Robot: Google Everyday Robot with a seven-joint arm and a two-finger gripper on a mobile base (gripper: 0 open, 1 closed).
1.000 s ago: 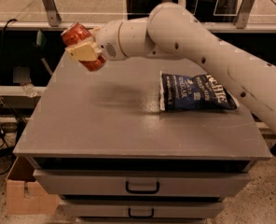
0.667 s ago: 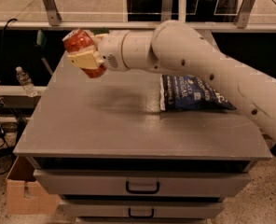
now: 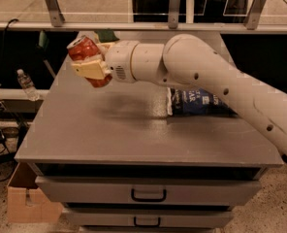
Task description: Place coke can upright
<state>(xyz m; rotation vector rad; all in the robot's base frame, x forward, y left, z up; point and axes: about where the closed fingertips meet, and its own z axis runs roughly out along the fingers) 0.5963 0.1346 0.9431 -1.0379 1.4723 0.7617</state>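
The robot's gripper should release the coke can on the grey table (image 3: 83, 100), near the edge that faces the plastic bottle.
The red coke can (image 3: 87, 52) is held in my gripper (image 3: 91, 64) above the far left part of the grey table top (image 3: 109, 130). The can is tilted, its silver top end pointing up and to the left. The cream fingers (image 3: 91, 70) are shut on the can's body. The white arm reaches in from the right across the table. The can hangs in the air, clear of the surface, with its shadow on the table below.
A dark blue chip bag (image 3: 197, 102) lies flat on the right part of the table, partly behind the arm. Drawers (image 3: 148, 193) are under the table front. A cardboard box (image 3: 29, 203) and a plastic bottle (image 3: 25, 84) are at the left.
The gripper with the can has moved only a little, and the can is tilted about as much as before. The chip bag has not moved.
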